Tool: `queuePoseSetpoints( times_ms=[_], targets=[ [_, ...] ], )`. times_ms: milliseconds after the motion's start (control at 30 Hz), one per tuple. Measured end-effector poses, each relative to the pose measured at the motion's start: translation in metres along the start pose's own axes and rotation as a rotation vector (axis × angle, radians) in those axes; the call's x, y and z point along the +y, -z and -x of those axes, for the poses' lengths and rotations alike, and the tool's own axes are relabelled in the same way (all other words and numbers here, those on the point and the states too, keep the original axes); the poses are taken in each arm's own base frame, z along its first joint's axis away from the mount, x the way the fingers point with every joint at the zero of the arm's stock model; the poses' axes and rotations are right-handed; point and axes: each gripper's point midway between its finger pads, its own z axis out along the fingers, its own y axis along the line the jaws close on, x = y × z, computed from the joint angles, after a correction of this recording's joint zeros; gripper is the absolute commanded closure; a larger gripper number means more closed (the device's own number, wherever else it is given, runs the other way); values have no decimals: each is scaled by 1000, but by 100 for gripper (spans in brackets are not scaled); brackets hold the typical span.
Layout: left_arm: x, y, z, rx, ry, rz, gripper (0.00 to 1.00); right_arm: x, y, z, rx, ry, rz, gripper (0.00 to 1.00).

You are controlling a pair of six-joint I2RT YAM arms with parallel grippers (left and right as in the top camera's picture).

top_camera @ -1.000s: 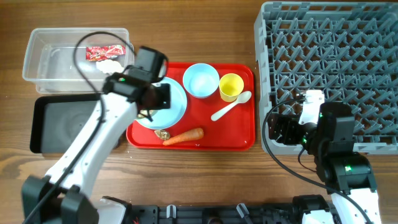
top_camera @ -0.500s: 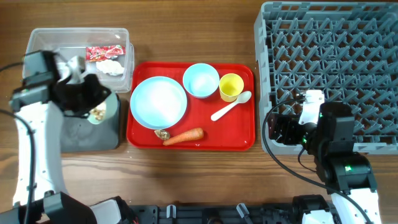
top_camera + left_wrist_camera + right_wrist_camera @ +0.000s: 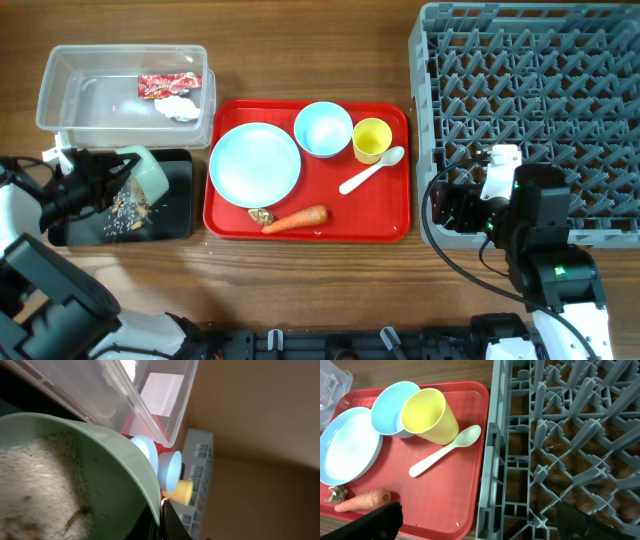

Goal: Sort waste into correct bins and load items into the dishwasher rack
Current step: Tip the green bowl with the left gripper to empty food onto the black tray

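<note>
My left gripper has the green bowl, now tipped over the black tray. It will set the bowl down and let go of it on top of the plate (image 3: 255, 167) (image 3: 146, 453) on the red tray.
My left gripper (image 3: 122, 180) is shut on the rim of a green bowl (image 3: 149, 172), which it holds tipped over the black tray (image 3: 178, 205). White and brown crumbs (image 3: 124, 211) lie in that tray. Rice-like crumbs (image 3: 35, 475) still sit inside the bowl (image 3: 115, 465); one finger (image 3: 173, 521) presses its rim. The clear tub (image 3: 70, 100) holds the red wrapper (image 3: 168, 85) and a tissue (image 3: 180, 108). On the red tray (image 3: 385, 215) lie the plate (image 3: 255, 165), another bowl (image 3: 323, 128), a yellow cup (image 3: 372, 140), a spoon (image 3: 372, 170), a carrot (image 3: 295, 218) and a brown scrap (image 3: 262, 214). My right gripper (image 3: 480, 525) is open over the grey rack's (image 3: 570, 435) left edge.
The rack (image 3: 530, 110) fills the right side and holds nothing. The right wrist view shows the cup (image 3: 430, 415), spoon (image 3: 445, 450) and carrot (image 3: 362, 500) on the red tray (image 3: 445, 495). Bare wood lies in front of the trays.
My left arm has carried the bowl left off the red tray to over the black tray and tipped it; crumbs now lie in the black tray. The right arm has not moved.
</note>
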Motion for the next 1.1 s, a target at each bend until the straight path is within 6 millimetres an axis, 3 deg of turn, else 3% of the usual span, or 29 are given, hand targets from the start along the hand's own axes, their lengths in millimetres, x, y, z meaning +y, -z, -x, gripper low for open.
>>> queuePoseSetpoints(
  times_ms=[200, 667, 1100],
  targets=[
    [6, 2, 2, 7, 108, -117, 96, 0, 0, 0, 0, 0, 0, 0],
    [-27, 9, 3, -32, -87, -320, 96, 0, 0, -2, 7, -2, -1, 0],
    [-29, 10, 4, -39, -112, -334, 96, 0, 0, -2, 7, -2, -1, 0]
  ],
)
